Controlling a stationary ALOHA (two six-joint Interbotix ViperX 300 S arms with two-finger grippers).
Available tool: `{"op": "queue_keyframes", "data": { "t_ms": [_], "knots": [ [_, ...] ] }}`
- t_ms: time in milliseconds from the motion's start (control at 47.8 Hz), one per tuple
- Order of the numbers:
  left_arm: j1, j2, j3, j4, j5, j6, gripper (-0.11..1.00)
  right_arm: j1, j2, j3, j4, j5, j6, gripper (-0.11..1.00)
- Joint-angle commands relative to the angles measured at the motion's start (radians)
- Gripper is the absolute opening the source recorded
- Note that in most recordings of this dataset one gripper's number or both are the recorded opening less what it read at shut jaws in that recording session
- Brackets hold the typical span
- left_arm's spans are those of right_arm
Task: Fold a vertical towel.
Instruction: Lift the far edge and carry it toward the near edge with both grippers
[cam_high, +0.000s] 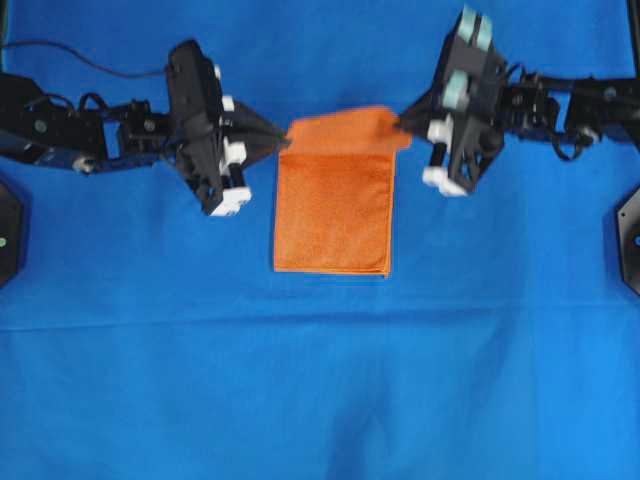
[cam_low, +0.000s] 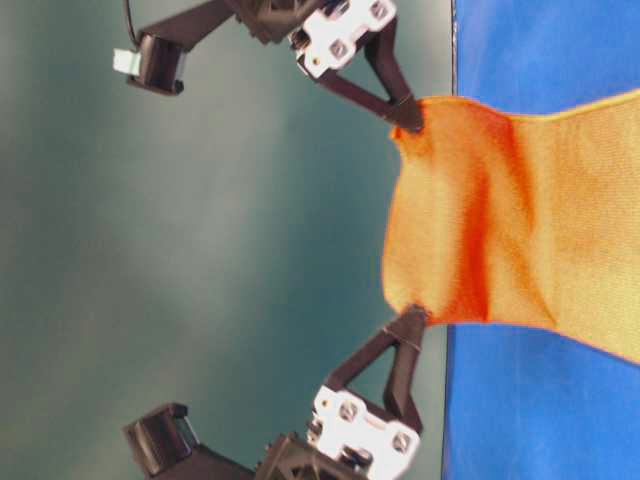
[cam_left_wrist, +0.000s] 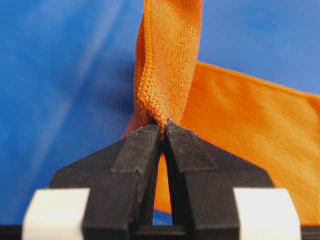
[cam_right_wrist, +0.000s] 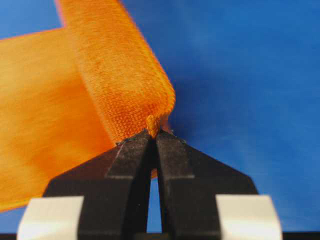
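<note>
The robot's right gripper will let go of the orange towel's lifted corner on the flat towel's near corner (cam_high: 384, 258) along the same side.
The orange towel (cam_high: 335, 205) lies on the blue cloth with its far end lifted and curling over the rest. My left gripper (cam_high: 283, 143) is shut on the far left corner of the towel (cam_left_wrist: 167, 60); the tips (cam_left_wrist: 163, 125) pinch the stitched edge. My right gripper (cam_high: 400, 122) is shut on the far right corner, where a small tuft of towel (cam_right_wrist: 120, 75) pokes out between the tips (cam_right_wrist: 153, 131). In the table-level view the raised end of the towel (cam_low: 470, 220) hangs stretched between both grippers above the table.
The blue cloth backdrop (cam_high: 320, 380) covers the whole table. Both arms reach in from the left and right sides at the far half. A black fixture (cam_high: 628, 235) sits at the right edge and another (cam_high: 8, 235) at the left edge.
</note>
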Motion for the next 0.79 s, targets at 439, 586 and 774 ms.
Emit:
{"op": "queue_keyframes", "data": {
  "t_ms": [439,586,774],
  "knots": [
    [-0.169,0.063,0.017,0.000,0.025,-0.011,0.02,0.201,0.077,0.002,0.025,-0.051,0.110,0.02],
    [-0.167,0.097,0.011,0.000,0.021,-0.014,0.02,0.212,0.120,-0.002,0.026,-0.095,0.144,0.02],
    [-0.167,0.098,0.006,0.000,0.021,-0.015,0.02,0.212,0.130,-0.005,0.026,-0.103,0.153,0.02]
  ]
}}
